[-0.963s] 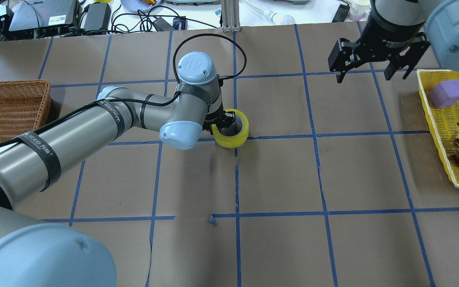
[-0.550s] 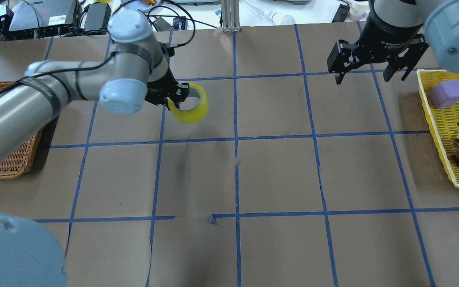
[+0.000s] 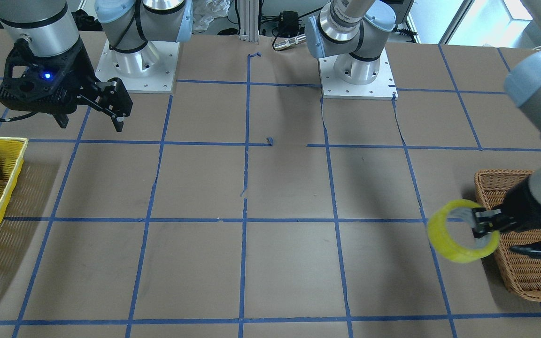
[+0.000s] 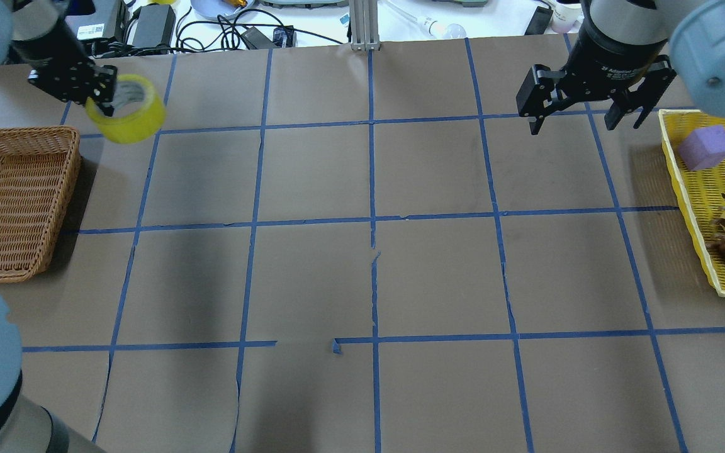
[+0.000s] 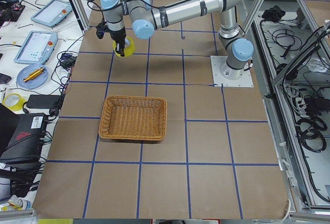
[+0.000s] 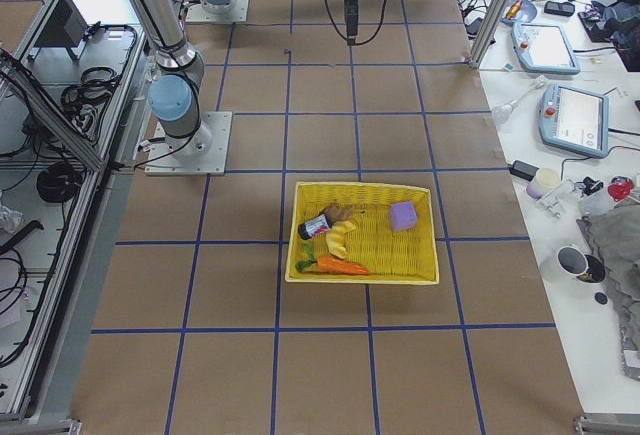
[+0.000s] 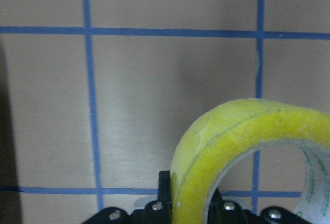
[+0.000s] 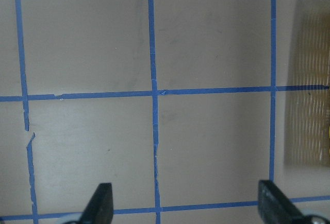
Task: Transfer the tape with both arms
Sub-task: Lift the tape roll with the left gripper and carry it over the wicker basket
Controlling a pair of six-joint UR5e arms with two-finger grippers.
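Observation:
Next, I let go of the yellow tape with my left gripper inside the wicker basket [image 3: 535, 235], toward the side of the basket that faces the yellow tray.
The yellow tape [image 4: 139, 123] hangs in the air at the far left, just right of the wicker basket [image 4: 13, 201]. My left gripper [image 4: 103, 104] is shut on the roll's wall, one finger inside the ring. In the front view the tape [image 3: 458, 256] sits by the basket's edge [image 3: 519, 281] in the left gripper [image 3: 484, 223]. The left wrist view shows the tape [image 7: 232, 147] close up over brown paper. My right gripper [image 4: 579, 116] is open and empty at the far right, above the table; its fingertips [image 8: 100, 203] stand wide apart.
A yellow tray [image 4: 690, 207] with a purple block [image 4: 706, 146] and several small items lies at the right edge. Cables and devices [image 4: 148, 25] crowd the bench past the far edge. Blue tape lines grid the brown paper [image 4: 375, 277].
My left arm lifted the tape off the table's middle and swung it left and farther away, to just short of the wicker basket, on its right side. The right gripper stayed put and open.

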